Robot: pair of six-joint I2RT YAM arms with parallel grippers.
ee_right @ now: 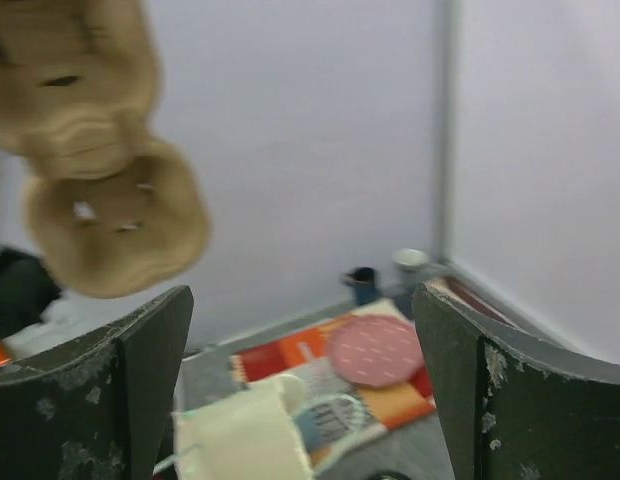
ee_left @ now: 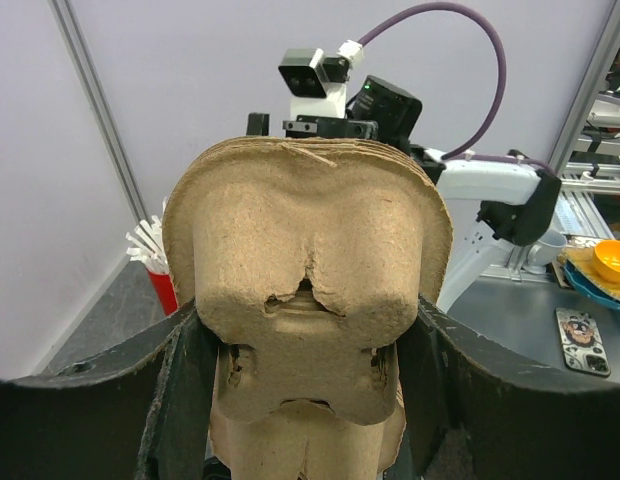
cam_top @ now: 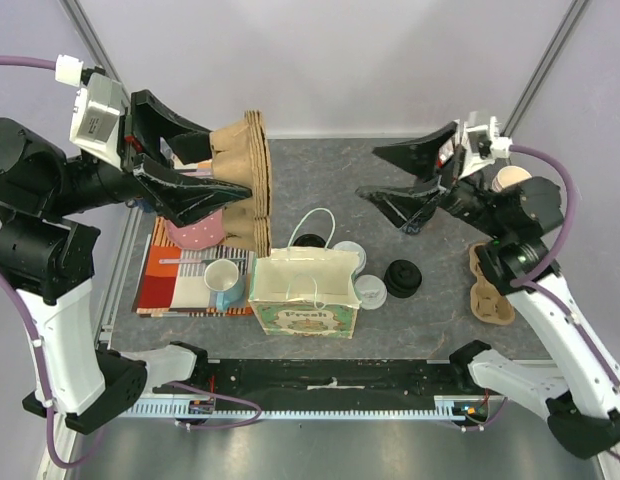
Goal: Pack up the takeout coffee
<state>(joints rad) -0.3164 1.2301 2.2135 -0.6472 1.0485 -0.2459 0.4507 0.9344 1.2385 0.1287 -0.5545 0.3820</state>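
I need to next use my right gripper to grab the carrier stack by its near edge (cam_top: 262, 194) (ee_right: 8, 142), just above the narrow middle between the cup hollows.
Two loose white plastic lids (cam_top: 351, 256) (cam_top: 370, 291) lie on the table just right of the paper bag (cam_top: 304, 292). My left gripper (cam_top: 230, 163) is shut on a stack of brown pulp cup carriers (cam_top: 246, 180), held on edge above the table's left half. In the left wrist view the carrier stack (ee_left: 310, 240) fills the space between the fingers of the left gripper (ee_left: 310, 400). My right gripper (cam_top: 368, 172) hangs open and empty to the right of the stack. The right wrist view shows the carriers (ee_right: 100, 190) up left of the right gripper (ee_right: 302, 310), and the bag (ee_right: 240, 435) below.
A single brown carrier (cam_top: 490, 286) lies at the right edge. Two black lids (cam_top: 308, 242) sit near the bag. On a striped placemat (cam_top: 170, 285) at the left are a mug (cam_top: 222, 279) and a pink dotted dish (cam_top: 197, 233).
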